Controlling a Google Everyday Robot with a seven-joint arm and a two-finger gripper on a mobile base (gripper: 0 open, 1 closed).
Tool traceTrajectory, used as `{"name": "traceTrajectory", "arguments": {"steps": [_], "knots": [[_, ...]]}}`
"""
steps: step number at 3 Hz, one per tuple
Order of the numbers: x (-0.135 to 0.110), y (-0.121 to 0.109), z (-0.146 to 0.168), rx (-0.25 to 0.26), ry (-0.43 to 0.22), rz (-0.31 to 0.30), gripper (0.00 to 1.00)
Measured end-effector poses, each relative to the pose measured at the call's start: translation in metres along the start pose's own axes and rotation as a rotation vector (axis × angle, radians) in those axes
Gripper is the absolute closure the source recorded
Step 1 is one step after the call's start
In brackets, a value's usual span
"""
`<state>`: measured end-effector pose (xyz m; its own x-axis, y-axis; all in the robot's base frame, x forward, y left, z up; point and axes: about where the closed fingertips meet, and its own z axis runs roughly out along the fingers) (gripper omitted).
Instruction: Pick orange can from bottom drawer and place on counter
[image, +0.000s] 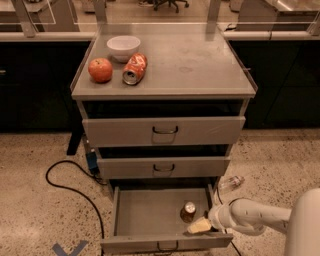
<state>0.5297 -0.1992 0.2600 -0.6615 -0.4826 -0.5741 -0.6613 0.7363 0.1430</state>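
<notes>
I need to next move my gripper to the orange can's body (187, 213) in the open bottom drawer and close it there.
The orange can (188, 211) stands upright in the open bottom drawer (150, 220), toward its right side, silver top up. My gripper (199, 226) is low in the drawer's front right corner, just in front and to the right of the can, its pale fingers pointing left. My white arm (260, 218) reaches in from the right. The counter (200, 65) is the grey cabinet top above the drawers.
On the counter's left stand a white bowl (123, 47), a red apple (100, 70) and a dented orange-red can (135, 69) lying on its side. Two upper drawers are closed. A black cable (65, 180) loops on the floor at left; a clear bottle (230, 183) lies right.
</notes>
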Motion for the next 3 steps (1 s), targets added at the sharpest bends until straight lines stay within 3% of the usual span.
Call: {"name": "traceTrajectory", "arguments": {"steps": [2, 3], "knots": [[-0.001, -0.002, 0.004, -0.025, 0.001, -0.008, 0.00], [0.007, 0.009, 0.046, -0.141, 0.022, -0.095, 0.00]]}}
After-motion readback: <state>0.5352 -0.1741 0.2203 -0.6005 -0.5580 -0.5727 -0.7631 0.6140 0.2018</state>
